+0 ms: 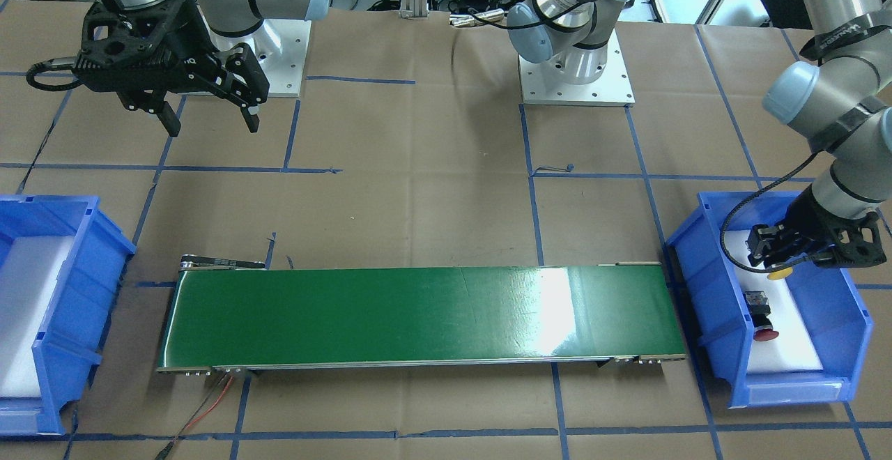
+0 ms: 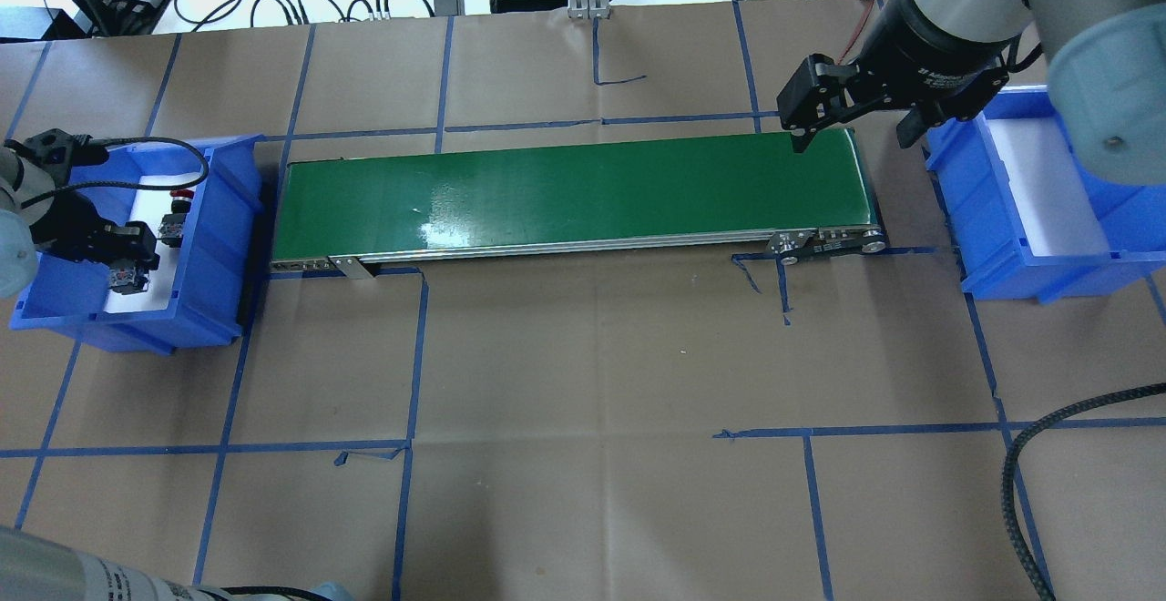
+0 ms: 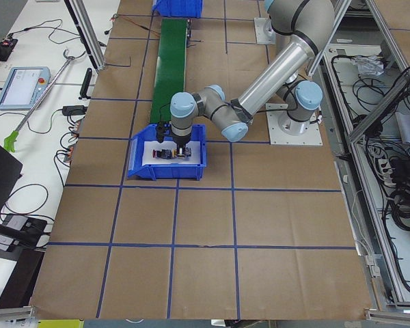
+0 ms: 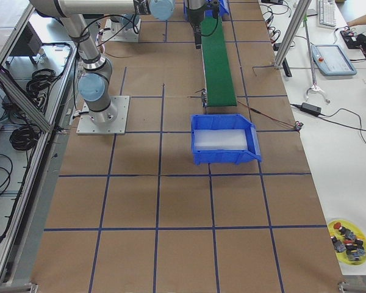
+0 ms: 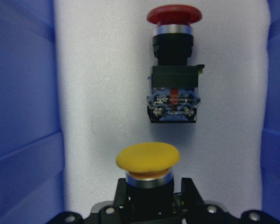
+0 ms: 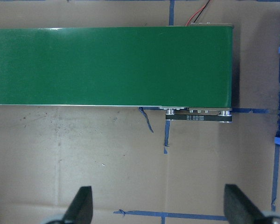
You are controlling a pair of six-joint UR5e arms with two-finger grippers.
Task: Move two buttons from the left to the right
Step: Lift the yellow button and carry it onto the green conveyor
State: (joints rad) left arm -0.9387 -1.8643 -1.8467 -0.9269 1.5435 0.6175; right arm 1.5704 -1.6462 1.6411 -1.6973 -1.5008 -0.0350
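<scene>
Next, I let go of the yellow-capped button with my left gripper on the green belt's end [image 1: 619, 318], near the red-capped button.
My left gripper [image 1: 775, 254] is down inside the left blue bin [image 1: 711, 293] and shut on the yellow-capped button [image 5: 148, 161], with its fingers [image 5: 125, 193] at the black collar. The yellow cap [image 1: 779, 273] shows just under the gripper. The red-capped button [image 5: 173, 56] lies on its side on the bin's white liner, just beyond the yellow one; it also shows in the front-facing view [image 1: 761, 317]. My right gripper [image 2: 852, 138] is open and empty, hovering over the right end of the green conveyor belt [image 2: 565, 196].
The right blue bin [image 2: 1048, 273] with a white liner holds nothing and stands past the belt's right end. The belt's roller bracket [image 6: 199, 115] and wires [image 1: 209, 404] stick out at its ends. A yellow dish of spare buttons [image 4: 348, 239] sits on a side table.
</scene>
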